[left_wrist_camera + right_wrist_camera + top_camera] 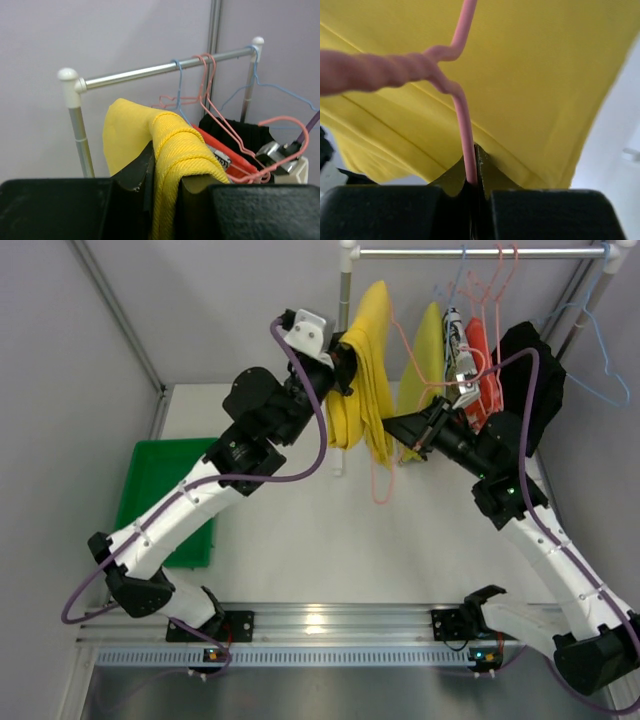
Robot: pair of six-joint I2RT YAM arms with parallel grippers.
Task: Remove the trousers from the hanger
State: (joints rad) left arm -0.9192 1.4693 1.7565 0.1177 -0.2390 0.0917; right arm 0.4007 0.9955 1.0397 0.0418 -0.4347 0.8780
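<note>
My left gripper needs to release the bright yellow trousers in the green tray [182, 502], partly over the tray's edge toward the rack.
The bright yellow trousers [362, 380] hang folded below the rail, off to its left. My left gripper [345, 365] is shut on their upper fold. In the left wrist view the thick yellow cloth [175, 150] runs down between my two black fingers [135, 175]. A pink wire hanger [384, 455] dangles beside the trousers, and my right gripper [408, 443] is shut on its wire. The right wrist view shows that pink wire [465, 125] pinched in the jaws, with yellow cloth [530, 75] filling the background. A duller olive-yellow pair [425, 360] hangs just right of the first.
The metal rack rail [480, 252] carries more pink and blue hangers [600, 360], a printed cloth [455, 340], a red-orange garment [480, 355] and a black garment [525, 370]. A green tray [165, 490] lies on the table at the left.
</note>
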